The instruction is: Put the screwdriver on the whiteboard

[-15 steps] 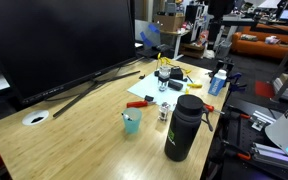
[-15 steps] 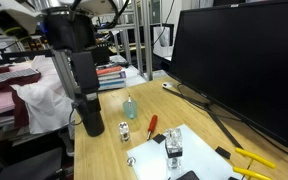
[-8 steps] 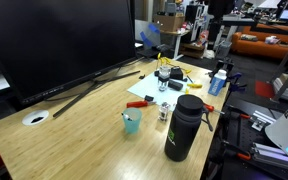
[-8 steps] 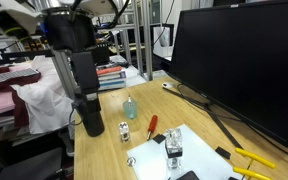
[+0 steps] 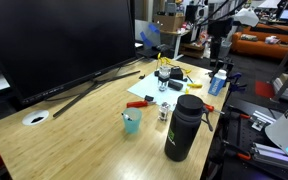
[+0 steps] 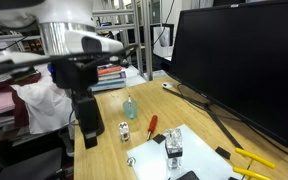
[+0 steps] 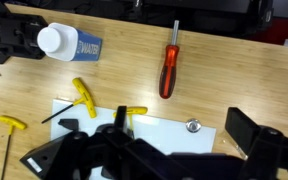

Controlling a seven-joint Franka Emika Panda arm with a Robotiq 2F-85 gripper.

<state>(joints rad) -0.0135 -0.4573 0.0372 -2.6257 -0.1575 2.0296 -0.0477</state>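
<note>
The rear end of the red handle [image 5: 208,106] [image 7: 167,88] of the screwdriver, the end nearer the whiteboard, is the next spot for my gripper to close on.
The screwdriver [image 7: 168,70] has a red handle and a metal shaft and lies on the wooden table, beyond the whiteboard's [image 7: 159,131] far edge in the wrist view. It lies left of the whiteboard [image 5: 160,88] as a red stick [image 5: 139,103] in an exterior view, and shows in the other too [image 6: 151,125]. My gripper [image 7: 182,135] hangs high above the whiteboard, its jaws wide apart and empty. The arm [image 5: 220,35] comes in at the top right of an exterior view and is a white blur [image 6: 74,45] in another.
A tall black bottle [image 5: 184,127] and a teal cup [image 5: 132,122] stand near the table's front. Yellow hex keys [image 7: 84,97], a small metal piece [image 7: 193,126] and a white bottle with a blue label [image 7: 59,42] lie around the whiteboard. A large monitor [image 5: 64,40] stands behind.
The arm has moved lower in both exterior views, blurred by motion. The screwdriver and the other things on the table have not moved.
</note>
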